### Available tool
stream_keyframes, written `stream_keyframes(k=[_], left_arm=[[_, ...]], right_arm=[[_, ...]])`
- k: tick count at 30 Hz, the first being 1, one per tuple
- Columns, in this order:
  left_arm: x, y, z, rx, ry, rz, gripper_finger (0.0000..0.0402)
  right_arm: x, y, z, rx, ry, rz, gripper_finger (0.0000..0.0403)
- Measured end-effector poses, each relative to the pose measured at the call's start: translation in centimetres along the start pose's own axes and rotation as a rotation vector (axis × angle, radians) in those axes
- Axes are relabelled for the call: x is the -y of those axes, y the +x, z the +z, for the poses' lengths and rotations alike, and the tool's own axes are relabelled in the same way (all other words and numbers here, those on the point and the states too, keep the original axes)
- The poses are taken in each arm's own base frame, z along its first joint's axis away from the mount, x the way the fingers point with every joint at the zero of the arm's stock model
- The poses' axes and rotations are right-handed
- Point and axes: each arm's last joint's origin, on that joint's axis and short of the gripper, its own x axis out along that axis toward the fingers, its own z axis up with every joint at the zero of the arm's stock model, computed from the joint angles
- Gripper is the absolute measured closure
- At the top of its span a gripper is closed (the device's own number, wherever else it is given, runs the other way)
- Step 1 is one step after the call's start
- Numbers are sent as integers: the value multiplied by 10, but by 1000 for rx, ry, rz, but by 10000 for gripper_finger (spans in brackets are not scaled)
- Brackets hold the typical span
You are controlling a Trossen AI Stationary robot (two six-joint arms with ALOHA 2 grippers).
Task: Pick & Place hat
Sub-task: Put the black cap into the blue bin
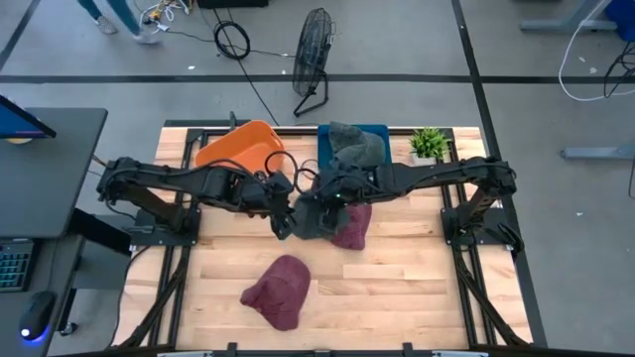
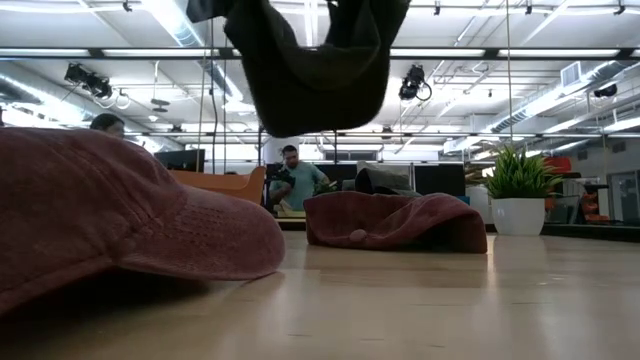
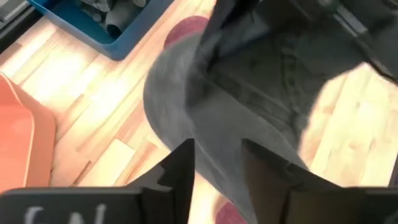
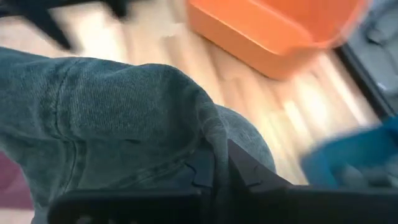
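Note:
The robot's right gripper will set the dark grey hat down on the grey hats in the blue bin (image 1: 349, 150).
A dark grey hat (image 1: 310, 220) hangs in the air at the table's middle, high in the low view (image 2: 315, 60). My left gripper (image 1: 285, 220) and my right gripper (image 1: 316, 206) meet at it from either side, and only the right one is shut on it. One maroon hat (image 1: 279, 289) lies flat toward the near edge. A second maroon hat (image 1: 352, 228) lies under the right arm. More grey hats fill a blue bin (image 1: 353, 145) at the far edge, beside an orange bin (image 1: 238, 149). My left gripper (image 3: 217, 171) is part open at the grey hat's cloth (image 3: 217, 140), coming from the table's left. The hat spreads out beyond the fingers, lifted clear of the table. My right gripper (image 4: 216, 169) pinches the hat's seamed edge (image 4: 208, 134) between its two fingers, coming from the table's right. The cloth bulges out ahead of the fingers, clear of the table.
A potted plant (image 1: 429, 145) stands at the far right corner. Bare wood shows to the near right (image 1: 417, 288) and left (image 1: 213, 248). A floor fan (image 1: 313, 59) stands beyond the table, and people (image 2: 298, 178) are in the room behind.

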Motion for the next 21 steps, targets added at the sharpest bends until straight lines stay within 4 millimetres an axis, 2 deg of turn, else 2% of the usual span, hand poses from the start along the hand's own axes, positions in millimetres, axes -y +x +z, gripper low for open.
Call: stream_keyframes(k=[4,11,15,21], left_arm=[[-2,-13,5,33,-35,-8,248],[-5,-66,33,189,-14,-48,258],[-6,-94,47,269,17,-94,261],[-9,-118,57,351,75,-104,262]], right_arm=[[9,-12,-3,-16,57,-104,391],[30,-28,-12,-75,120,-333,391],[57,-40,-11,-38,284,-482,391],[110,-63,-7,54,503,-639,391]])
